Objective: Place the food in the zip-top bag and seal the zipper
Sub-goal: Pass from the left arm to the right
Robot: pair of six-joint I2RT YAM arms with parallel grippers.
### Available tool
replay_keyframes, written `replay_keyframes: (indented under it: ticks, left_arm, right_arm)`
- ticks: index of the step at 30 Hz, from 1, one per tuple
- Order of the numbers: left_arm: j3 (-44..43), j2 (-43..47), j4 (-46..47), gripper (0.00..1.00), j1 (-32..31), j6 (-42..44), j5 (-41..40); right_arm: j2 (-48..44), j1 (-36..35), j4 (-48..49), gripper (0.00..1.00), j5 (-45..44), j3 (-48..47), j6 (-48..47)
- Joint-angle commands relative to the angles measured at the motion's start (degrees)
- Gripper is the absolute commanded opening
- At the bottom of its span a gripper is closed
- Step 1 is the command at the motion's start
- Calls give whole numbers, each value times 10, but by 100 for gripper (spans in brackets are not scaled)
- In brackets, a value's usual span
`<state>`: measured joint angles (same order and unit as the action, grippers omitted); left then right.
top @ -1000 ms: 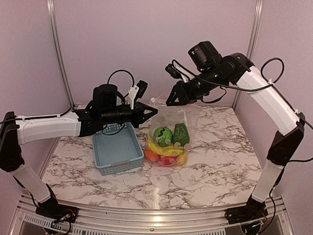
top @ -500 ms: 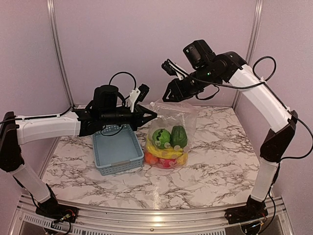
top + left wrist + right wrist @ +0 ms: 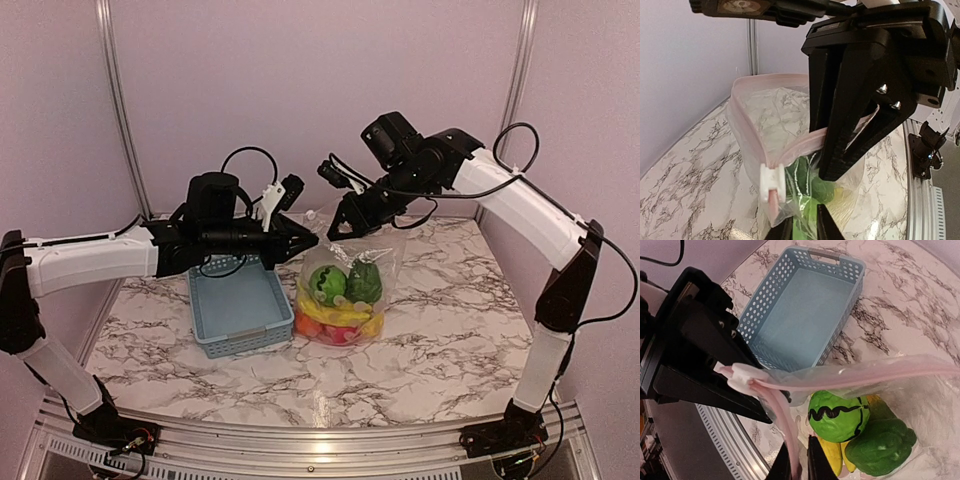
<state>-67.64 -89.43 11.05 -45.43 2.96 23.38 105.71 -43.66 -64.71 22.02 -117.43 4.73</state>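
Note:
My left gripper is beside the zipper's end with its fingers, so it should open and pinch that end of the zipper (image 3: 773, 204) behind the white slider before it seals the bag.
The zip-top bag (image 3: 350, 262) stands on the marble table with the food inside: a green striped ball (image 3: 839, 416), a green pepper (image 3: 880, 445), yellow bananas (image 3: 340, 313) and red and orange pieces under them. Its pink zipper (image 3: 865, 375) gapes open, with the white slider (image 3: 772, 182) at the left end. My left gripper (image 3: 802, 222) is closed narrow on the bag's film just below the slider. My right gripper (image 3: 799, 460) is open around one side of the zipper strip, close beside the slider; the left wrist view shows it (image 3: 837, 165) straddling that strip.
An empty grey-blue mesh basket (image 3: 243, 343) sits on the table left of the bag, under my left arm. Lilac walls with metal posts close the back and sides. A metal rail runs along the near table edge.
My right gripper has moved left and down along the bag's mouth toward the slider and come around the zipper strip, not yet closed on it. The left arm has barely moved.

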Motion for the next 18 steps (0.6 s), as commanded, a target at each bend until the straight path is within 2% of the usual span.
replay_keyframes:
  ticks: [1,3,8,10,18]
  left_arm:
    - [10,32,-13,31,9,7,-5]
    - [12,36,-12,39,12,4,-7]
    - [22,48,15,44,20,-13,16]
    - [29,49,33,51,24,-25,35]
    - [27,28,101,64,26,-71,66]
  right_arm:
    - [-34,-6,46,0,32,17,-7]
    - [-43,-7,60,0,44,29,-11]
    - [-68,-7,74,0,73,45,-20]
    - [-80,-8,76,0,87,58,-24]
    - [-113,-10,77,0,128,108,-27]
